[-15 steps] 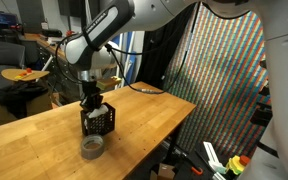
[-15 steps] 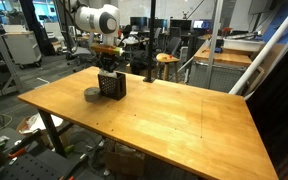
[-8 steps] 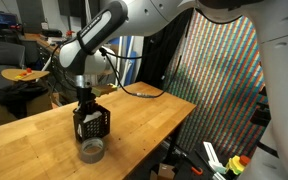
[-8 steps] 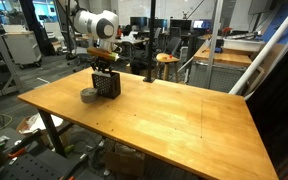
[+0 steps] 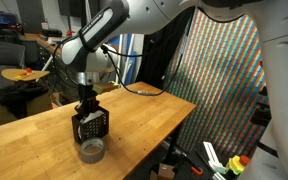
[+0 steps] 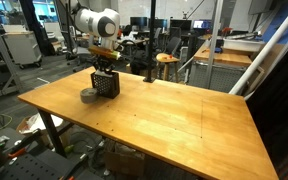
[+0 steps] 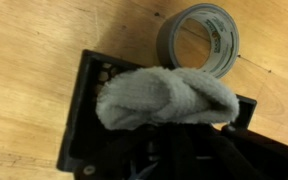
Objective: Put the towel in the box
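Next, my gripper opens, rises, closes and pushes down on the towel's bunched middle (image 7: pixel 160 98) to settle it inside, as the towel bulges over the box's side beside the tape roll.
The white towel (image 7: pixel 164 97) lies bunched in the open top of the black perforated box (image 7: pixel 79 110), with one end hanging over the box's wall. In the wrist view my gripper (image 7: pixel 169 142) is a dark mass right under the towel. It is shut, and the towel's lower edge runs into it; the fingertips are lost in shadow. In both exterior views the gripper (image 5: pixel 86 103) (image 6: pixel 105 68) reaches straight down into the box (image 5: pixel 90 127) (image 6: pixel 105 85). The box sits slightly tilted on the wooden table (image 6: pixel 164 110).
A grey tape roll (image 7: pixel 222 35) lies flat right beside the box (image 5: pixel 92 150) (image 6: pixel 88 96). The box stands near a corner of the table. Chairs, stools and desks stand around the table, and a colourful mesh panel (image 5: pixel 219 80) stands beyond it.
The gripper and the box have shifted together a little way across the table, toward the tape roll. The gripper stays shut.
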{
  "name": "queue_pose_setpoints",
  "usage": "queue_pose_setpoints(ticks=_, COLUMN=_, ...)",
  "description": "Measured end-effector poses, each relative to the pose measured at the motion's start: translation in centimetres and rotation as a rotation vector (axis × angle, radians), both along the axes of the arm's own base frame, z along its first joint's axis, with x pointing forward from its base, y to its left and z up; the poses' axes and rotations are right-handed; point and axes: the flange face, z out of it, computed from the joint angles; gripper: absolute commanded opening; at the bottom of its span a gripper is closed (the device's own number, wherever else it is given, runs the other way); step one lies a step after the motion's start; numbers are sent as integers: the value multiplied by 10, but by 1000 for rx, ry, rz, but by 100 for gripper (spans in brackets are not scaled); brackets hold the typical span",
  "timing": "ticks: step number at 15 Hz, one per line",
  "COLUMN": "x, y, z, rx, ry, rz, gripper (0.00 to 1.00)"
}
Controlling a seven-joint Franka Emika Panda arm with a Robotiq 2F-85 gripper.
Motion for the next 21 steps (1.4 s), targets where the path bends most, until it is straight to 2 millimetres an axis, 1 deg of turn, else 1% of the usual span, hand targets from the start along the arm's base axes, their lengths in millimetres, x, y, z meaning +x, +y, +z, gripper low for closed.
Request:
queue_pose_setpoints(ticks=2, x=2, y=-15, z=18, rx=-35, ry=-21, rz=-21, gripper=5)
queue_pose_setpoints(ticks=3, x=2, y=-23, z=29, rx=-53, ry=-33, rz=-32, gripper=7)
queue_pose_setpoints(ticks=5, x=0, y=-35, z=50, rx=-88, ry=-47, rz=-51, gripper=25)
queue_pose_setpoints(ticks=7, x=-4, y=-42, z=68, rx=-112, ry=-54, rz=-71, gripper=40)
queue_pose_setpoints(ticks=9, x=-10, y=-45, z=80, rx=-126, ry=-54, rz=-86, gripper=47)
queue_pose_setpoints(ticks=10, x=-13, y=-44, z=84, rx=-130, ry=-53, rz=-94, gripper=21)
queue_pose_setpoints(ticks=11, x=-16, y=-43, z=86, rx=-134, ry=-51, rz=-103, gripper=21)
queue_pose_setpoints(ticks=12, x=-20, y=-42, z=88, rx=-138, ry=-49, rz=-111, gripper=19)
queue_pose_setpoints(ticks=13, x=-23, y=-41, z=90, rx=-142, ry=-48, rz=-119, gripper=12)
queue_pose_setpoints(ticks=14, x=-26, y=-40, z=91, rx=-147, ry=-47, rz=-127, gripper=2)
queue_pose_setpoints(ticks=17, x=-35, y=-36, z=94, rx=-161, ry=-43, rz=-144, gripper=0)
queue_pose_setpoints(ticks=21, x=-43, y=-27, z=92, rx=-170, ry=-32, rz=-155, gripper=3)
